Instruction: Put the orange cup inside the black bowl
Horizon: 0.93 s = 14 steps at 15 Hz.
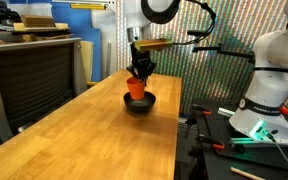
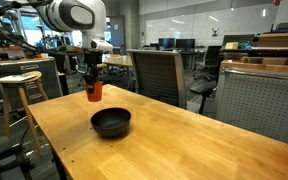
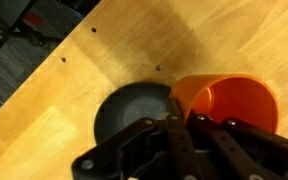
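Note:
Next, I release the orange cup from my gripper on the bottom of the black bowl (image 1: 143,99) (image 3: 131,118).
The orange cup (image 1: 136,88) (image 2: 95,92) hangs in my gripper (image 1: 138,76) (image 2: 94,82), which is shut on its rim. The cup is held upright in the air above the wooden table. The black bowl (image 1: 140,103) (image 2: 111,122) sits on the table below the cup. In the wrist view the cup (image 3: 234,102) fills the right side, its mouth open toward the camera, with the fingers (image 3: 189,125) pinching its rim. The bowl (image 3: 129,110) lies beneath and to the left of the cup, partly hidden by the fingers.
The long wooden table (image 1: 74,140) (image 2: 184,150) has its edges close by on both sides. Office chairs (image 2: 154,70) and a stool (image 2: 19,85) stand beyond the table. My own base (image 1: 269,95) stands beside the table.

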{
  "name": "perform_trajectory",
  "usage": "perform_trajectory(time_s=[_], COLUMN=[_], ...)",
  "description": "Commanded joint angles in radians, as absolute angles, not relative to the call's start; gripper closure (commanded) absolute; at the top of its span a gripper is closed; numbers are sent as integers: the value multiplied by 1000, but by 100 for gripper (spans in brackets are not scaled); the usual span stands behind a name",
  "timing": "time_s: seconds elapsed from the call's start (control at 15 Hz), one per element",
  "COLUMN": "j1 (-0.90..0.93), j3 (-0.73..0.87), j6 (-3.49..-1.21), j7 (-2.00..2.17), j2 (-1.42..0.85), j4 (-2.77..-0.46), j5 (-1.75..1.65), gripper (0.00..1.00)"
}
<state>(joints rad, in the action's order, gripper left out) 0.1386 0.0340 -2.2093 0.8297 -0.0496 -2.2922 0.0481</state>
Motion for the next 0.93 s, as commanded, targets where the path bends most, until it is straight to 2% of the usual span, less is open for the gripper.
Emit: perform_trajectory(time_s=[0.0,0.33,0.87], j1=[92,40,27], j3=[18,19,40], j6=[-2289,-2334,-2430], j7=[961,1077,1023], j2=[60,-15,-206], j4=[-2393,-2404,-2360], j5=[-32,-120,-65], gripper=[99,99,99])
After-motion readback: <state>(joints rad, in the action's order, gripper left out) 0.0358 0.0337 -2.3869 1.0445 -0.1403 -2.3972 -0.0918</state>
